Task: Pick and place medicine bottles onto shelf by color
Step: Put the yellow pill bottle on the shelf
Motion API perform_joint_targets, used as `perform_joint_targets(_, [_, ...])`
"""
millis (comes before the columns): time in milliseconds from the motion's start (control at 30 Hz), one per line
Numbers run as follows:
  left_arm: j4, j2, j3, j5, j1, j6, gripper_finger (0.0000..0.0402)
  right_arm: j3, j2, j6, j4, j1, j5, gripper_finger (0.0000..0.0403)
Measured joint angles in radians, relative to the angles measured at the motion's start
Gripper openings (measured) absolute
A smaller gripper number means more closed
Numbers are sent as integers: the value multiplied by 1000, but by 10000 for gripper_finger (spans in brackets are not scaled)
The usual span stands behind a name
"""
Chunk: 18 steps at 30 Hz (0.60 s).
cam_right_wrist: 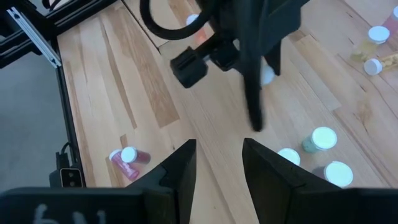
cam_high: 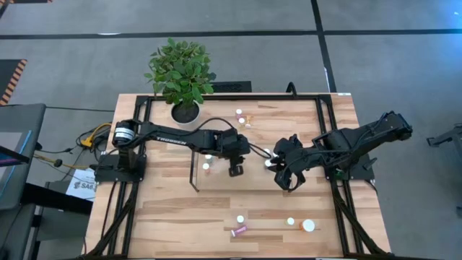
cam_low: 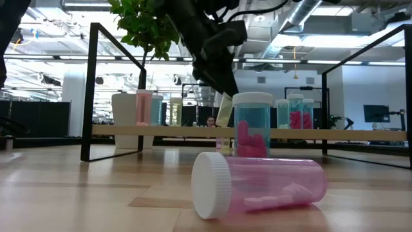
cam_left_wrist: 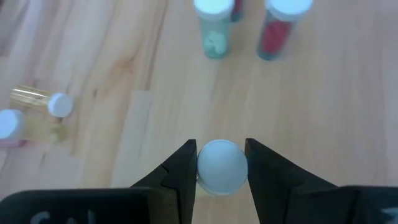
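Next, I release the yellowish bottle with my left gripper on the shelf (cam_high: pixel 251 155) (cam_left_wrist: pixel 221 122), next to the teal bottle near my right gripper.
My left gripper (cam_left_wrist: pixel 221 147) (cam_high: pixel 251 153) is over the table's middle, shut on a yellowish medicine bottle (cam_low: pixel 224 111) with a white cap. My right gripper (cam_right_wrist: pixel 217 149) (cam_high: pixel 285 177) hangs open just to its right, nothing between its fingers. The shelf (cam_low: pixel 129 131) carries upright pink (cam_low: pixel 143 108), teal (cam_low: pixel 156 109) and yellow (cam_low: pixel 175 111) bottles at one end and teal ones (cam_low: pixel 296 113) at the other. Three teal bottles (cam_left_wrist: pixel 214 28) stand ahead of the left gripper. A pink bottle (cam_low: pixel 257 183) lies on its side near the front edge, beside an upright teal one (cam_low: pixel 252 125). My left gripper pinches the bottle's white cap (cam_left_wrist: pixel 221 168) between its two fingers, one on either side. The fingers slant downward from the table's left. The bottle hangs tilted below them, its lower end (cam_low: pixel 222 122) clear of the table.
A potted plant (cam_high: pixel 180 72) stands at the far edge. Two yellow bottles (cam_high: pixel 244 115) lie far of centre. Near the front edge are more bottles (cam_high: pixel 240 219), one wider with a white cap (cam_high: pixel 308 225). A black frame (cam_high: pixel 144 101) rings the table.
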Motion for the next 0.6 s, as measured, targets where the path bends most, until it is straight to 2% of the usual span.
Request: perform_joint_targets(600, [107,4,0,-43,31,-98,103,0,0,0,0,0,0,154])
